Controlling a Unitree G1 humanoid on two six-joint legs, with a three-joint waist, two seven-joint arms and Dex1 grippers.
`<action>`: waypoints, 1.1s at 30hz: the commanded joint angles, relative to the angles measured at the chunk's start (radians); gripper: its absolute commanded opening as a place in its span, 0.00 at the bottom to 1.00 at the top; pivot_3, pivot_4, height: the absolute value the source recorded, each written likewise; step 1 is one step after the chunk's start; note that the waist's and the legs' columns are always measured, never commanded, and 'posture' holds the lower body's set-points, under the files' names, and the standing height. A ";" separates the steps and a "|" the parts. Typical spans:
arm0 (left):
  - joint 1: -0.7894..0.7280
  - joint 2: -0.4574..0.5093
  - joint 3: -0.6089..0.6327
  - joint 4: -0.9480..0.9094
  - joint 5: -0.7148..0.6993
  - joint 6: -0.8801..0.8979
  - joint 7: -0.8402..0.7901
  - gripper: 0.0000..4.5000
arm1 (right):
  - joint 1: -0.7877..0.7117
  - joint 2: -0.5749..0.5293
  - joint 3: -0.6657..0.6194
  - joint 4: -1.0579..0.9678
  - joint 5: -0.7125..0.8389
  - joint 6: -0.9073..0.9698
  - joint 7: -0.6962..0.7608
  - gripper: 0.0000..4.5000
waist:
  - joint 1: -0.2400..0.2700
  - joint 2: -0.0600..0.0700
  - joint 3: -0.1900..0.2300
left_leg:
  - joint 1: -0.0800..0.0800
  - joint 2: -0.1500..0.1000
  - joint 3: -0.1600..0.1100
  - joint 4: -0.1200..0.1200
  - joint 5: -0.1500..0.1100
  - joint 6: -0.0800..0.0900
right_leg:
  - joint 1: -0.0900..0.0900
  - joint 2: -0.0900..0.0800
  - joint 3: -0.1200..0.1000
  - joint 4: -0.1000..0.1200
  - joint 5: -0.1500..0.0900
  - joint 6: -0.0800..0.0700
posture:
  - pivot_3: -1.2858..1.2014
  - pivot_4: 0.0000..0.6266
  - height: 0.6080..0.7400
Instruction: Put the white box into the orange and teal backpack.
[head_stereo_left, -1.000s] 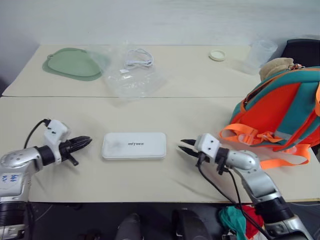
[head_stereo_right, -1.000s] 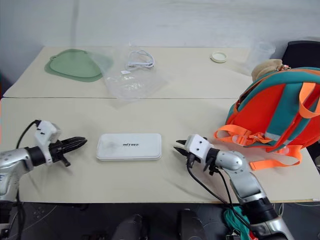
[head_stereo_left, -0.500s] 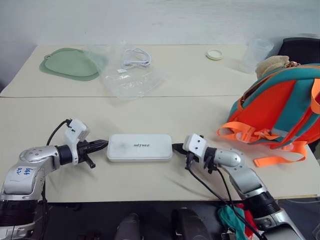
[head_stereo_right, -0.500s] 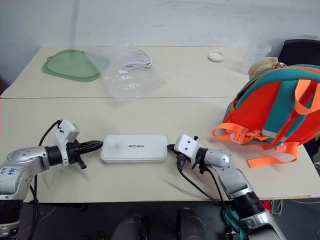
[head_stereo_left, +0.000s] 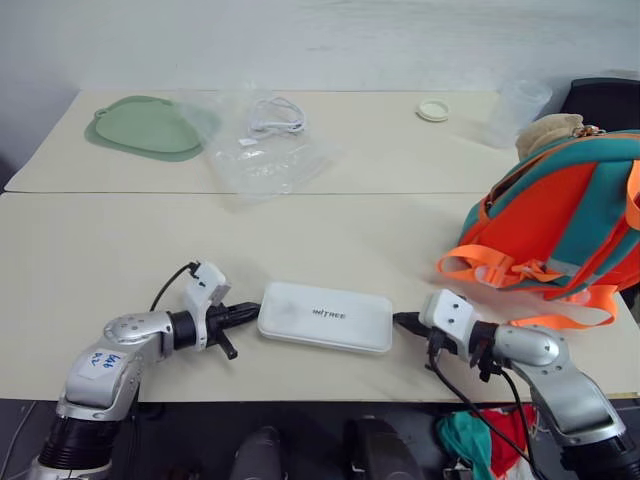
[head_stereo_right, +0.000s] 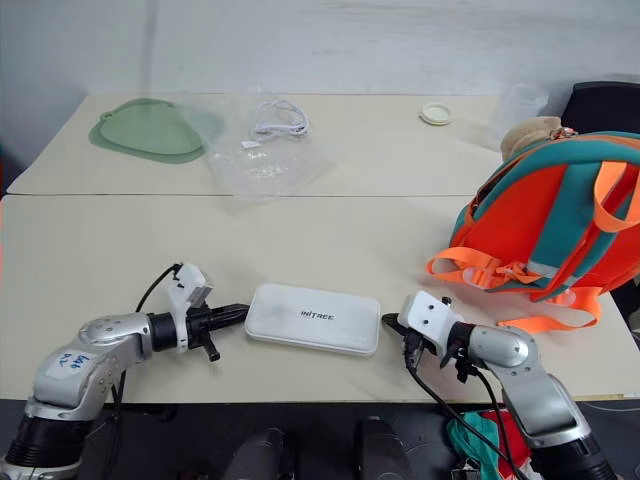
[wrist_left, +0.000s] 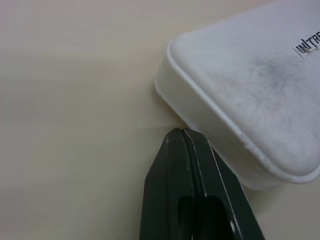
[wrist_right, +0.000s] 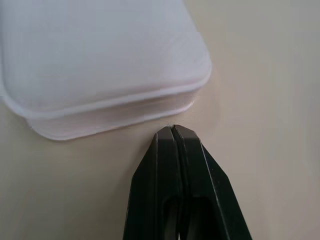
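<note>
My left gripper's closed fingers meet the white box's short end; I will open, then pinch that end's top and bottom (head_stereo_left: 284, 310) while my right gripper braces the box.
The white box (head_stereo_left: 325, 316) lies flat near the table's front edge, slightly turned, its grey lettering facing up. My left gripper (head_stereo_left: 250, 311) is shut, with its tip against the box's left short end (wrist_left: 200, 107). On the other side, my right gripper (head_stereo_left: 403, 321) is also shut, and its tip meets the box's right end (wrist_right: 120, 120). Neither gripper holds anything. The orange and teal backpack (head_stereo_left: 560, 225) stands at the right of the table, with orange webbing loops (head_stereo_left: 490, 270) trailing toward the box and a tan fuzzy ball (head_stereo_left: 553, 130) on top.
At the back of the table are a green mat (head_stereo_left: 148, 127), a clear plastic bag with a white cable (head_stereo_left: 262, 140), a white lid (head_stereo_left: 433, 111) and a clear cup (head_stereo_left: 520, 105). A dark chair (head_stereo_left: 605, 100) stands behind the backpack. The table's front edge (head_stereo_left: 320, 400) runs just below the box.
Both grippers closed in on the box's ends. The box has slid right and toward the front edge, turning slightly, with the left gripper following and the right gripper drawing back right.
</note>
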 joint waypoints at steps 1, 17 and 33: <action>0.016 0.039 0.048 -0.038 -0.036 0.062 0.002 0.14 | 0.019 -0.018 -0.031 -0.014 -0.003 -0.024 -0.014 0.00 | -0.001 0.000 0.000 | 0.001 0.000 0.000 0.000 0.000 0.000 | 0.000 0.000 0.000 0.000 0.000 0.000 | 0.52 0.24 1.00; -0.371 0.065 0.155 0.288 -0.374 0.847 -0.037 0.87 | -0.014 -0.056 0.028 -0.010 0.015 0.033 0.036 0.00 | -0.002 -0.005 0.000 | 0.001 -0.001 -0.003 0.003 0.001 -0.001 | 0.004 0.001 -0.003 0.000 0.000 0.000 | 0.52 0.24 1.00; -0.400 -0.043 0.038 0.410 -0.618 0.854 0.195 0.79 | -0.138 0.042 0.141 0.088 -0.049 -0.015 0.008 0.00 | 0.002 -0.008 -0.002 | 0.002 0.000 -0.005 0.004 0.001 -0.004 | 0.002 0.003 0.002 0.002 0.000 -0.001 | 0.52 0.24 1.00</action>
